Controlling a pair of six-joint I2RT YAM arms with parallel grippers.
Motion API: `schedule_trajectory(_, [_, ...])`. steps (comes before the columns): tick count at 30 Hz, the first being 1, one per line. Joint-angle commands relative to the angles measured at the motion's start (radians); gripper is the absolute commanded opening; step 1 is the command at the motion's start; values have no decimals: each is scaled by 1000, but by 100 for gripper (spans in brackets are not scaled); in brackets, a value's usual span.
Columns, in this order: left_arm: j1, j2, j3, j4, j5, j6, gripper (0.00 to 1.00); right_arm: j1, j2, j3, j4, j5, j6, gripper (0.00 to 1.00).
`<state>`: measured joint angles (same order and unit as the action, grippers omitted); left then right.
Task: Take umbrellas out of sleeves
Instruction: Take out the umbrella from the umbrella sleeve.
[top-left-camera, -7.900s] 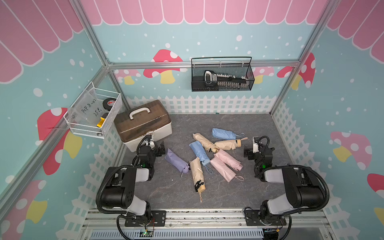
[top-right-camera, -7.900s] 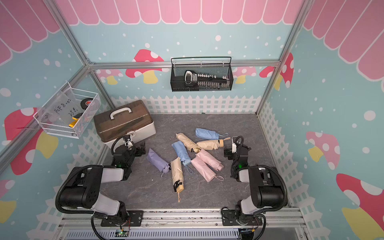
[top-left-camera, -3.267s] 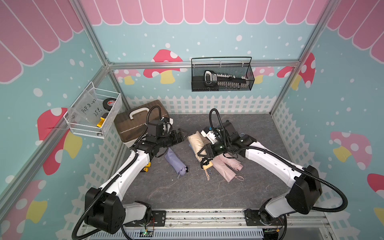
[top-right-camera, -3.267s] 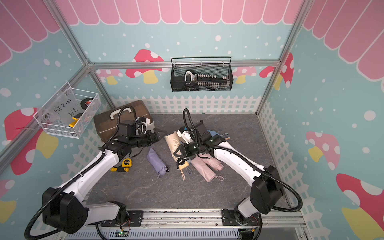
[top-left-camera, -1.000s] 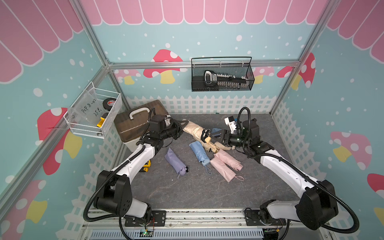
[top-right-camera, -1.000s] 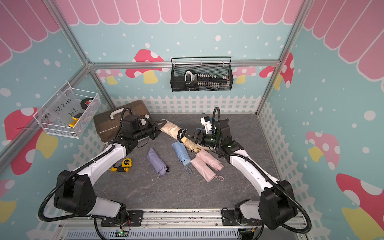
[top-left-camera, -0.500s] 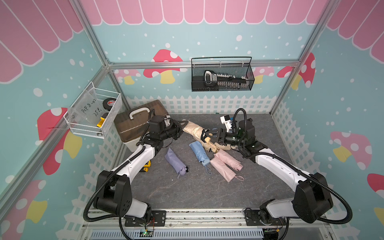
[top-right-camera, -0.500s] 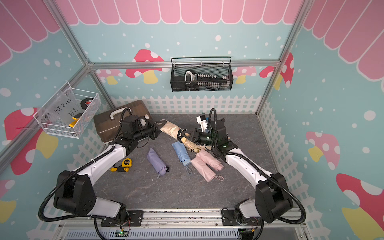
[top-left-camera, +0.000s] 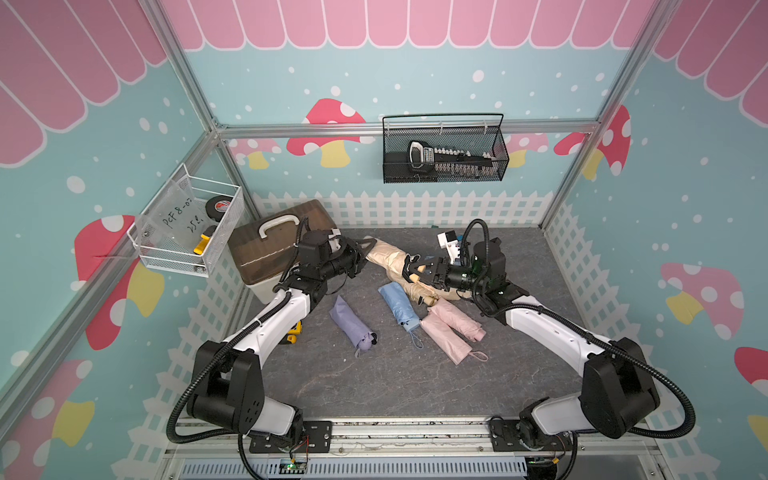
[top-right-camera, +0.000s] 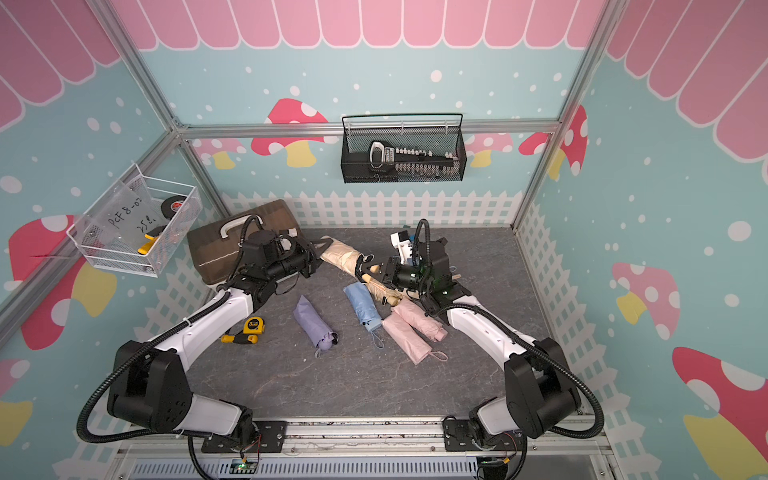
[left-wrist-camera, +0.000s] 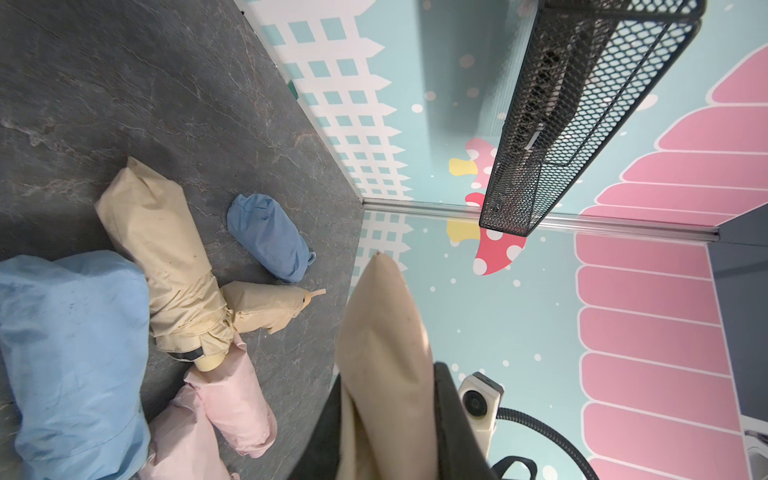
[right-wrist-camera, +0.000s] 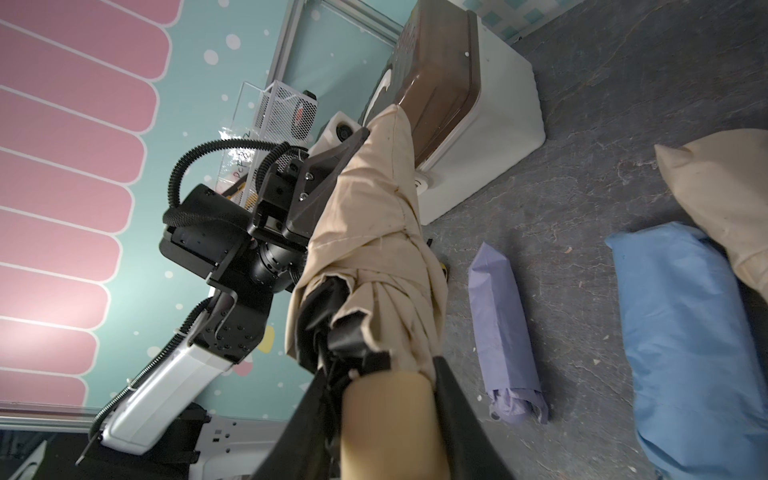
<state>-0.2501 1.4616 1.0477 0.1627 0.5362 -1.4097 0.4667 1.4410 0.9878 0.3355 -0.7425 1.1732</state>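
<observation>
My left gripper grips beige sleeve and umbrella inside together, so it should open, back off, and pinch only the sleeve's closed end (top-left-camera: 370, 253).
A beige umbrella (right-wrist-camera: 386, 299) in its beige sleeve (top-left-camera: 384, 257) hangs in the air between my two grippers, behind the pile. My left gripper (top-left-camera: 359, 253) is shut on the sleeve's closed end (left-wrist-camera: 386, 374). The pleated fabric and black strap stick out of the sleeve's mouth. My right gripper (top-left-camera: 411, 272) is shut on the stubby beige handle (right-wrist-camera: 386, 424). On the table lie a lilac sleeved umbrella (top-left-camera: 351, 322), a blue one (top-left-camera: 399, 305), two pink ones (top-left-camera: 451, 332) and two beige ones. A second blue one (left-wrist-camera: 268, 241) shows in the left wrist view.
A brown-lidded white box (top-left-camera: 274, 245) stands at the back left, close behind my left gripper. A yellow tape measure (top-right-camera: 253, 324) and a screwdriver (top-right-camera: 235, 338) lie under my left arm. A black wire basket (top-left-camera: 444, 153) hangs on the back wall, a white one (top-left-camera: 187, 232) on the left wall.
My right gripper has come up to the handle and closed on it. My left gripper has risen and closed on the sleeve's end.
</observation>
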Motion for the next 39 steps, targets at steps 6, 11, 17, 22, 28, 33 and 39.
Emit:
schedule_trajectory(6, [-6,-23,-12,99,39,-22,0,6,36,-14,64,12,60,5])
schedule_trajectory(11, [22,-14,15,30,120,43,62,-32,22,-11,71,-54,57,0])
schedule_trajectory(17, [118,-36,75,-261,223,313,77,-133,2,6,70,-218,60,0])
schedule_trajectory(22, [172,-31,119,-362,307,439,77,-166,-14,7,70,-320,70,0])
schedule_trajectory(28, [156,16,193,-323,415,445,76,-166,-25,-1,44,-345,60,0])
schedule_trajectory(33, [149,52,226,-378,457,484,74,-166,-16,19,36,-355,58,0])
schedule_trajectory(39, [148,75,281,-547,483,624,71,-165,-2,35,33,-350,60,0])
